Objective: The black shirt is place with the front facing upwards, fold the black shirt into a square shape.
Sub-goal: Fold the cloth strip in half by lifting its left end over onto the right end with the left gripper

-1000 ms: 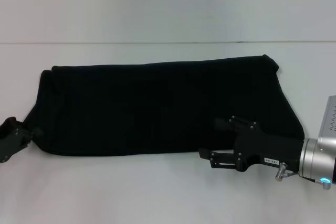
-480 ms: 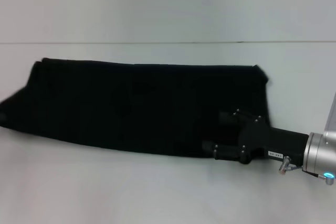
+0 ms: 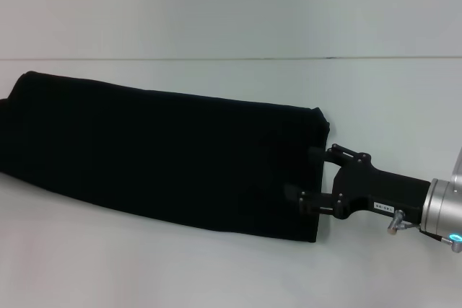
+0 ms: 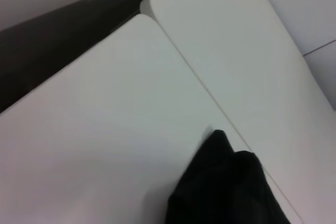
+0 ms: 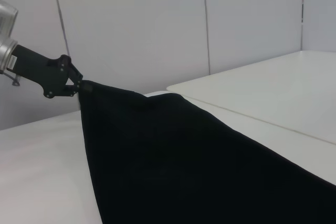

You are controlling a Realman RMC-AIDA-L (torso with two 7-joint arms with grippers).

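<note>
My left gripper needs to release the far end of the black shirt on top of the shirt's edge [image 3: 307, 160] near my right gripper.
The black shirt [image 3: 166, 149] lies on the table as one long band, plain black, from the head view's left edge, where its end is lifted, over to my right gripper [image 3: 307, 174]. That gripper is open at the shirt's right edge, its fingertips hidden in the cloth. My left gripper is outside the head view. The right wrist view shows the left gripper [image 5: 80, 86] farther off, shut on the far upper corner of the black shirt [image 5: 173, 156], which slopes down from there towards the camera. A bunched end of the black shirt [image 4: 226, 187] shows in the left wrist view.
A white table [image 3: 216, 272] lies under the shirt, with a pale wall behind it. In the right wrist view a second white tabletop [image 5: 273, 87] adjoins it. The left wrist view shows the seam between the tabletops [image 4: 199, 82].
The shirt lay folded on the table; now it is lifted, stretched and shifted left. My right gripper stayed open, and my left gripper moved out of the head view.
</note>
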